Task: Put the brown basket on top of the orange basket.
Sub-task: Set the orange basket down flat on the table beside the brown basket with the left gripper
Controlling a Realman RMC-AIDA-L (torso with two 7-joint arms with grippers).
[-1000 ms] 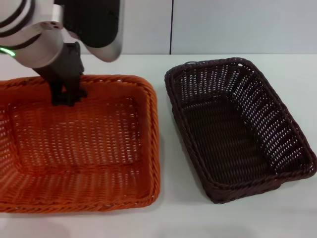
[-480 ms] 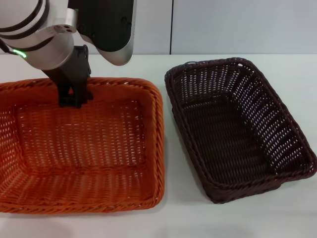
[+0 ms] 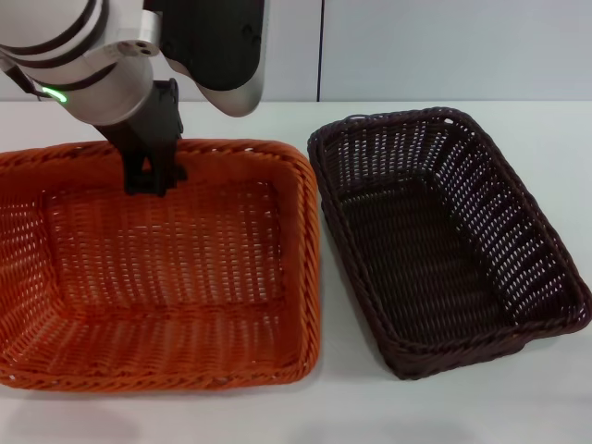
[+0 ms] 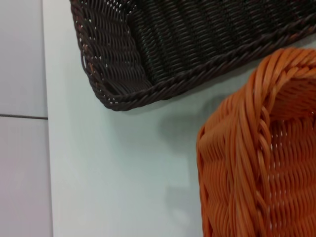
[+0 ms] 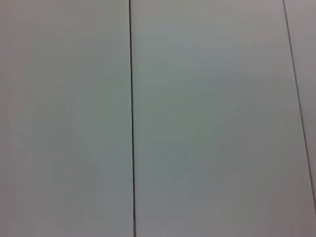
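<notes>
The orange basket will go down on the white table [image 3: 165, 257] close beside the brown basket from my left gripper.
The orange basket [image 3: 306, 268] lies on the left of the white table, empty. My left gripper [image 3: 152, 178] comes down from above at its far rim and is shut on that rim. The brown basket [image 3: 548, 254] lies empty on the right, its near-left side close beside the orange basket's right rim, with a narrow strip of table between them. The left wrist view shows a corner of the brown basket [image 4: 163, 44] and a corner of the orange basket [image 4: 256, 163], apart from each other. My right gripper is out of view; its wrist view shows only wall panels.
The white table [image 3: 342, 407] runs along the front and behind both baskets. A pale panelled wall [image 3: 444, 46] stands at the back edge. The left arm's bulky body [image 3: 213, 46] hangs over the orange basket's far side.
My left gripper has moved to the right with the orange basket's far rim in it. The orange basket has slid right, closer to the brown basket, which has not moved.
</notes>
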